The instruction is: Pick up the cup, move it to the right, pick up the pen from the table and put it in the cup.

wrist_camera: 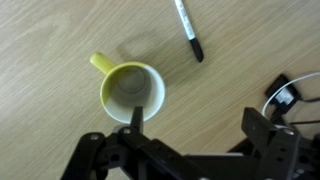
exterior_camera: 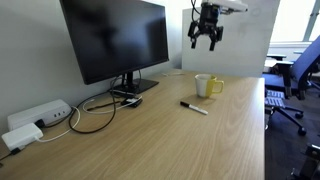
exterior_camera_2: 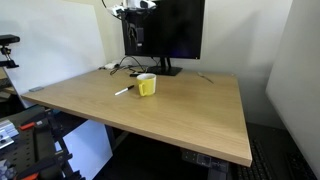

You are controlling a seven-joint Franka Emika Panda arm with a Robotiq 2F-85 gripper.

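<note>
Next, my gripper goes to the pen's black end [exterior_camera: 184, 103] [wrist_camera: 196, 49], the one nearer the monitor, and closes there.
The cup [exterior_camera: 207, 86] stands upright on the wood-grain table [exterior_camera: 170, 140]; it also shows in an exterior view [exterior_camera_2: 146, 85] and from above in the wrist view [wrist_camera: 132, 92], handle pointing up-left. The pen [exterior_camera: 193, 107] lies flat on the table beside the cup, seen too in an exterior view [exterior_camera_2: 124, 91] and at the top of the wrist view [wrist_camera: 189, 30]. My gripper [exterior_camera: 205, 38] hangs high above the cup, open and empty; it shows in an exterior view [exterior_camera_2: 135, 35] and in the wrist view [wrist_camera: 195, 120], with one finger over the cup's rim.
A black monitor [exterior_camera: 115, 40] stands at the table's back with cables [exterior_camera: 95, 110] and a white power strip [exterior_camera: 38, 115] beside it. A white partition panel [exterior_camera_2: 60, 45] borders the desk. Office chairs [exterior_camera: 295, 80] stand past the table's edge.
</note>
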